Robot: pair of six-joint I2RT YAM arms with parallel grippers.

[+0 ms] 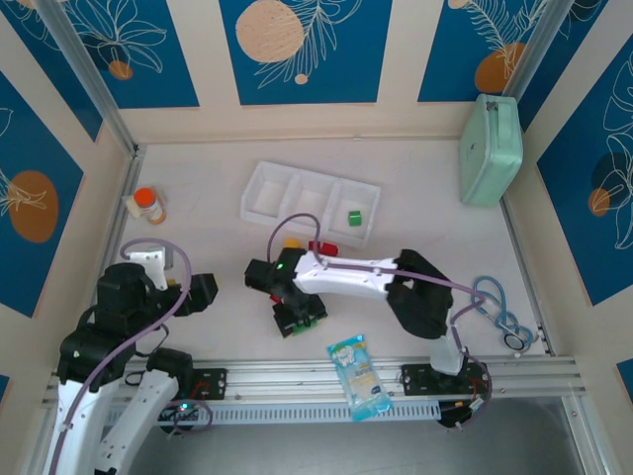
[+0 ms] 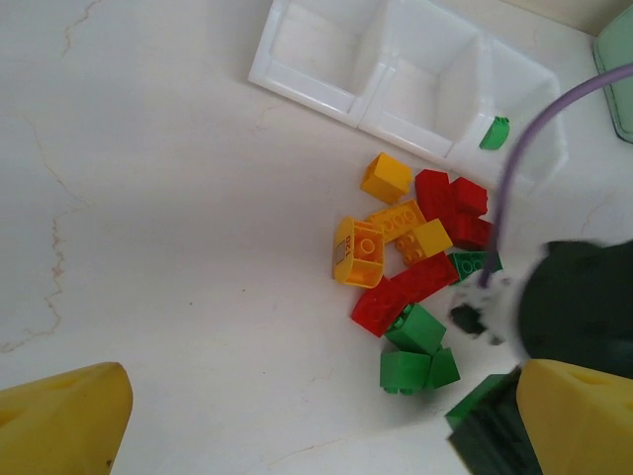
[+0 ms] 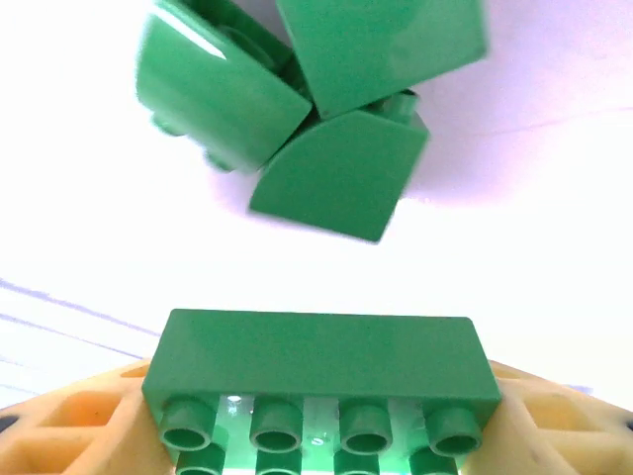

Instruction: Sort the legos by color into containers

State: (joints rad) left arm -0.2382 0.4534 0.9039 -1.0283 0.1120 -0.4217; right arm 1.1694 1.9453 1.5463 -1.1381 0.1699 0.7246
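My right gripper should release the long green brick just behind the green lego in the white tray (image 1: pixel 350 202).
The white three-compartment tray (image 1: pixel 259 188) (image 2: pixel 371 99) lies at the back of the table, with one green lego (image 1: pixel 353 217) (image 2: pixel 495 133) in its right compartment. A pile of red (image 2: pixel 450 203), yellow (image 2: pixel 386 178) and green legos (image 2: pixel 415 332) sits in front of it, mostly under my right arm in the top view. My right gripper (image 1: pixel 300 317) (image 3: pixel 316 426) is shut on a long green brick (image 3: pixel 316 371), one yellow finger (image 3: pixel 89 430) at each end. Just beyond it lie three more green legos (image 3: pixel 326 188). My left gripper (image 1: pixel 203 290) (image 2: pixel 316 426) is wide open over bare table left of the pile.
An orange-capped bottle (image 1: pixel 148 205) stands at the left. A mint-green case (image 1: pixel 492 148) leans at the back right. A blue-and-white snack packet (image 1: pixel 361 376) lies on the front rail. A blue stethoscope (image 1: pixel 504 317) rests at the right front.
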